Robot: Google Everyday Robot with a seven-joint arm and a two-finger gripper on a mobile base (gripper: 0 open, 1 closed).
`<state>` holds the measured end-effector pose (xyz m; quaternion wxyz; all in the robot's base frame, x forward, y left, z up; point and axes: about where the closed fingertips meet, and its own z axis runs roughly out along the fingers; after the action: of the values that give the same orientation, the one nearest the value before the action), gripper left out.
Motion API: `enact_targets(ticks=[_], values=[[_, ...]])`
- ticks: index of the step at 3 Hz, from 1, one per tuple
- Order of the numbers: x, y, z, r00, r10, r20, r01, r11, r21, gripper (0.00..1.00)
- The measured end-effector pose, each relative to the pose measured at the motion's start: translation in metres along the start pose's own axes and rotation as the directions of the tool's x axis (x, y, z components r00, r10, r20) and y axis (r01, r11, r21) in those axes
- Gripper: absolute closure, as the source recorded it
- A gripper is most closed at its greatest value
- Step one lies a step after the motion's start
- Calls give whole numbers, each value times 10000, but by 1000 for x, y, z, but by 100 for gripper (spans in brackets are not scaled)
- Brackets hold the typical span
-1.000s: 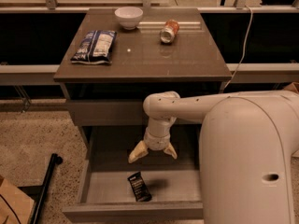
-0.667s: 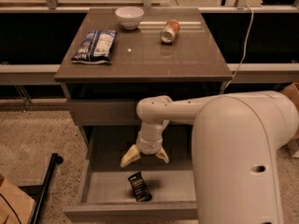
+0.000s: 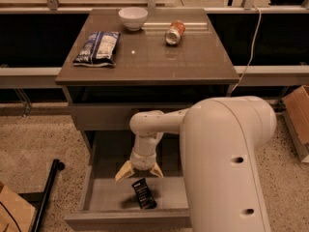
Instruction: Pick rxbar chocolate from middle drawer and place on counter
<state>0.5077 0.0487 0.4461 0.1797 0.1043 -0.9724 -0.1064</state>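
Note:
Next, the gripper moves toward the drawer's front and grips the middle of the rxbar chocolate [image 3: 144, 193] across its long sides.
The rxbar chocolate [image 3: 143, 193], a slim black bar with white lettering, lies on the pale floor of the open middle drawer [image 3: 104, 197], near its front. My gripper [image 3: 139, 172] hangs inside the drawer just above the bar's far end, pointing down, with its two tan fingers [image 3: 123, 172] spread open and empty. The white arm reaches in from the right. The counter [image 3: 149, 57] is the glossy grey-brown cabinet top above the drawer.
On the counter lie a blue-and-white snack bag [image 3: 98, 47] at the left, a white bowl [image 3: 133, 17] at the back and an orange can [image 3: 174, 32] on its side. A black pole [image 3: 47, 197] and a cardboard box [image 3: 14, 211] stand at the lower left.
My gripper has moved left and down in the drawer, from beside the bar to just above its far end. Its fingers stay spread. The bar has not moved.

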Motion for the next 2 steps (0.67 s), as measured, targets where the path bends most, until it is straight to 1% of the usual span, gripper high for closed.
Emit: enact_targets(ticks=[1,2], values=[[-5,5,31,9975,450,-539,-453,9990,-48,0],[-14,-9,75,9845,1249,-1230,-1245,9922,104,0]])
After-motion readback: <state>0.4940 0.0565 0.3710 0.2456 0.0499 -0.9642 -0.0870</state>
